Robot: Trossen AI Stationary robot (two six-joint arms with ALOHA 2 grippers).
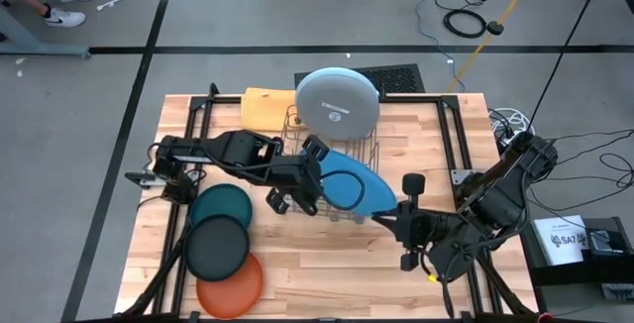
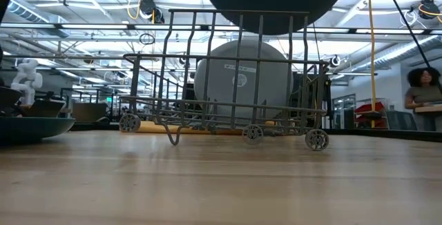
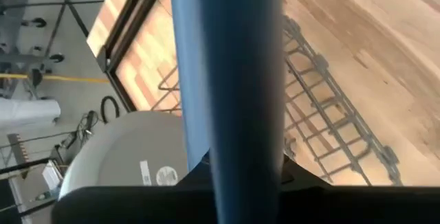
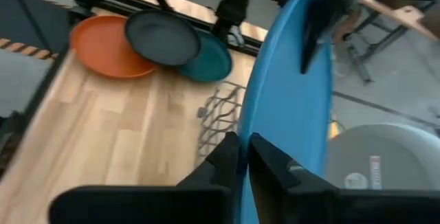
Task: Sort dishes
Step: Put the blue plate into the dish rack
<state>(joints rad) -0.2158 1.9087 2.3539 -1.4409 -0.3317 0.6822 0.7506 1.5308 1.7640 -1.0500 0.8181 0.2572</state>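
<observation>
The robot's left gripper will release the large blue plate in the wire rack, standing it upright against the grey plate's near side (image 1: 339, 121).
A large blue plate (image 1: 352, 184) is held on edge over the near part of the metal wire rack (image 1: 332, 160). Both grippers are shut on it: my left gripper (image 1: 319, 167) at its left rim, my right gripper (image 1: 388, 216) at its near right rim. A grey plate (image 1: 337, 105) stands upright in the rack's far end and also shows in the low view (image 2: 238, 80). A dark teal plate (image 1: 221, 207), a black plate (image 1: 218, 247) and an orange plate (image 1: 230, 283) lie overlapping at the near left. No other large blue plate shows. My left gripper pinches the blue plate's rim (image 3: 237, 162) between its two fingers, coming from the table's left; its finger (image 4: 315, 28) lies over the rim. The plate stands on edge, tilted. My right gripper pinches the opposite rim (image 4: 256, 124) between its two fingers, coming from the near right. Whether the plate touches the rack, I cannot tell.
A folded orange-yellow cloth (image 1: 265, 108) lies at the far left of the rack. Bare wooden table (image 1: 327, 273) lies near the front edge. A person (image 2: 423, 97) stands in the room beyond the table.
</observation>
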